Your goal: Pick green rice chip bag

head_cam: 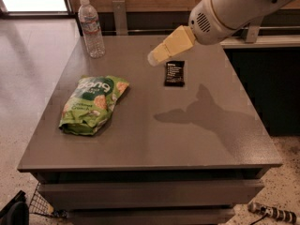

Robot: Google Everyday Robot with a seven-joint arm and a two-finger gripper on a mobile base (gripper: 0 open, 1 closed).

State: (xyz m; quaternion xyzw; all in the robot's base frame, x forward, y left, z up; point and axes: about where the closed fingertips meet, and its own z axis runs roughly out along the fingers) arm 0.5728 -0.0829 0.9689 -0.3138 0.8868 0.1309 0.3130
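The next move for my gripper is to go over to the crinkled middle (92,101) of the green rice chip bag and close its fingers there.
The green rice chip bag (93,104) lies flat on the left half of the grey table (187,139), crinkled, with white lettering and rice-cake pictures. My gripper (154,57) hangs in the air above the table's back middle, its yellowish fingers pointing down-left. It is to the right of the bag and well apart from it, just above the black bar wrapper (174,73) in the picture. It holds nothing that I can see.
A clear water bottle (91,28) stands upright at the table's back left corner. The small black bar wrapper lies at the back middle. A dark counter (267,78) runs along the right side. The arm's shadow (197,111) falls on the table's right half.
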